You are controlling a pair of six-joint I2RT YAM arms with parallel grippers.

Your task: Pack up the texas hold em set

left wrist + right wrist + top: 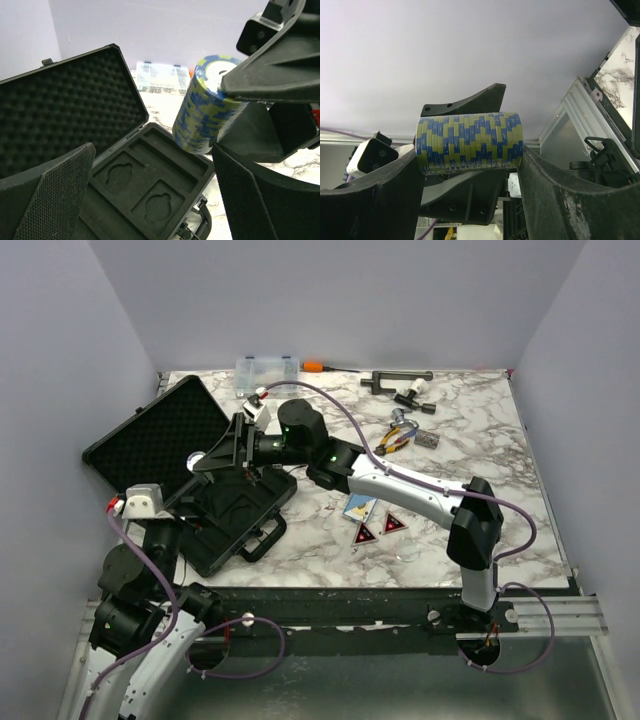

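My right gripper will put the blue-and-yellow chips down in the briefcase tray's far end slot (274, 472), toward the briefcase's handle side.
The black briefcase lies open at the left, its foam-lined lid (160, 435) raised and its moulded tray (235, 508) flat on the table. The tray's empty slots show in the left wrist view (150, 185). My right gripper (225, 455) reaches over the tray and is shut on a stack of blue-and-yellow chips (470, 142), held roughly upright high above the tray. My left gripper (152, 200) is open and empty, high over the tray's near side. A blue-faced card deck (360, 507) and two red-black triangles (364, 534) lie on the table right of the case.
A clear plastic compartment box (267, 370), an orange-handled screwdriver (315, 366) and a black tool (395, 380) lie along the back edge. Pliers (398, 440) and a small grey box (427, 439) lie at the right middle. The case handle (262, 538) points toward the near edge.
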